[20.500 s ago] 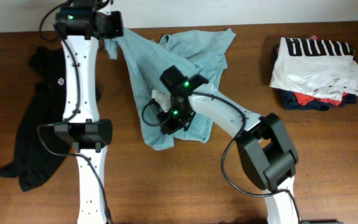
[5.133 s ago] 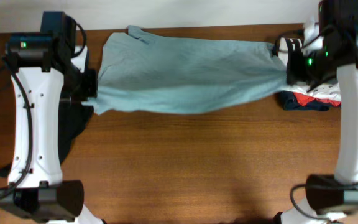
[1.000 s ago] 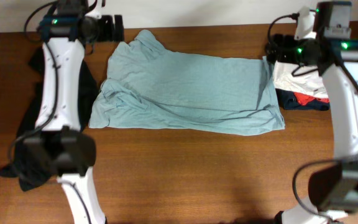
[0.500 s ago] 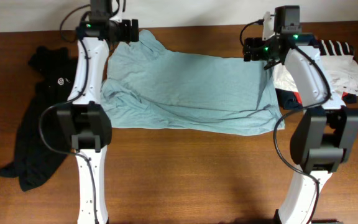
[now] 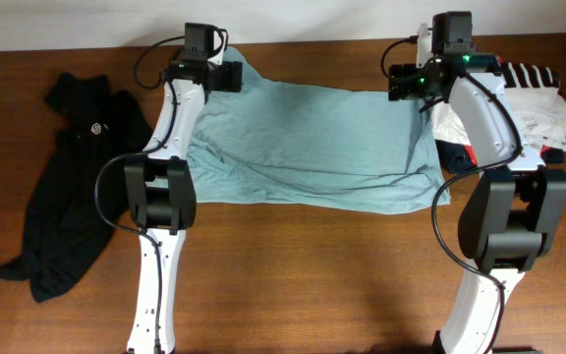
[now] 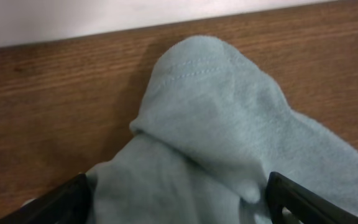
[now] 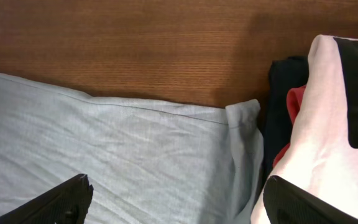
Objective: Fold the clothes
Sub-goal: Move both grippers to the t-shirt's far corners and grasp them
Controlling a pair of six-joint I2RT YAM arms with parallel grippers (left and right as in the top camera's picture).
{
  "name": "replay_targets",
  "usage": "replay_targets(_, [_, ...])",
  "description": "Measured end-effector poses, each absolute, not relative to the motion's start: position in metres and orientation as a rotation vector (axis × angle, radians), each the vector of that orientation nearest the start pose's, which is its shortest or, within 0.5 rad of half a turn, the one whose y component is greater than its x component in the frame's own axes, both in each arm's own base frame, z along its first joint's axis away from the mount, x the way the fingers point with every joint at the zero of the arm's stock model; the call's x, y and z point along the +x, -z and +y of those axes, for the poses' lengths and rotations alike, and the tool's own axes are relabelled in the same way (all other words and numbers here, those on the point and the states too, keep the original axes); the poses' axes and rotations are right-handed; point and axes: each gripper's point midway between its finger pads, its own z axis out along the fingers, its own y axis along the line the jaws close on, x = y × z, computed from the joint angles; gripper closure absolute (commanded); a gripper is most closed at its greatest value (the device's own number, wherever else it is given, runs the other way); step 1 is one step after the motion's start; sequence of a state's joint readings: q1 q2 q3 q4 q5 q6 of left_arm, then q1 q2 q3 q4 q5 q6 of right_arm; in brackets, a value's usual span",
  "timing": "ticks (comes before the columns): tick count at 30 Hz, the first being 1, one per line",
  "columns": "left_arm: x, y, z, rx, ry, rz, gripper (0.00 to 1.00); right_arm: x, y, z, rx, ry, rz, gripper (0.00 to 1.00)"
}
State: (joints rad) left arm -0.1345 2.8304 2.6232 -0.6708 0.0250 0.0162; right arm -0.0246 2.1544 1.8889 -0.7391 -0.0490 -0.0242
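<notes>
The shirt's bunched corner humps between my open left fingers; next I pinch its tip toward the table's back edge point(image 5: 170, 49).
The pale grey-teal shirt point(image 5: 312, 138) lies spread flat across the middle of the table, with creases at its left side. My left gripper point(image 5: 232, 77) hovers over its bunched back-left corner. In the left wrist view that gripper point(image 6: 179, 205) is open, with the humped cloth point(image 6: 210, 118) lying between its wide-set fingers point(image 6: 61, 202). My right gripper point(image 5: 398, 82) is over the shirt's back-right corner. The right wrist view shows it point(image 7: 179, 205) open above the shirt's hem point(image 7: 166, 143). The black top point(image 5: 67, 187) with its white round logo lies crumpled at far left, untouched.
A stack of folded clothes sits at back right: a white shirt with black letters point(image 5: 538, 103) point(image 7: 328, 124) on red and navy garments point(image 5: 475, 157), touching the teal shirt's right edge. The table's back edge point(image 5: 312, 43) runs just behind both grippers.
The left arm has come down over the shirt's back-left corner. The right arm moved right from the middle of the table to the back-right corner. The shirt has been spread flat.
</notes>
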Motion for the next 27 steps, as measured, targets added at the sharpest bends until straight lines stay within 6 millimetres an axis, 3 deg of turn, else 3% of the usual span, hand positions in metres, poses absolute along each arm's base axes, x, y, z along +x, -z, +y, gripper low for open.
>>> replay_targets(7, [0.654, -0.007, -0.083, 0.184, 0.036, 2.549, 0.16, 0.549, -0.120, -0.006, -0.019, -0.034, 2.575, 0.07])
replay_targets(12, [0.618, -0.004, -0.077, 0.185, 0.023, 2.704, 0.16, 0.549, -0.120, -0.006, -0.019, -0.034, 2.576, 0.04])
replay_targets(19, [0.584, -0.003, -0.068, 0.095, -0.017, 2.848, 0.16, 0.548, -0.119, -0.006, -0.023, -0.033, 2.581, 0.04])
replay_targets(24, [0.579, -0.006, -0.065, 0.066, -0.033, 2.867, 0.15, 0.548, -0.119, -0.007, -0.021, -0.026, 2.582, 0.04])
replay_targets(27, [0.583, -0.008, -0.063, 0.067, -0.046, 2.848, 0.05, 0.550, -0.120, -0.008, -0.030, -0.017, 2.571, 0.04])
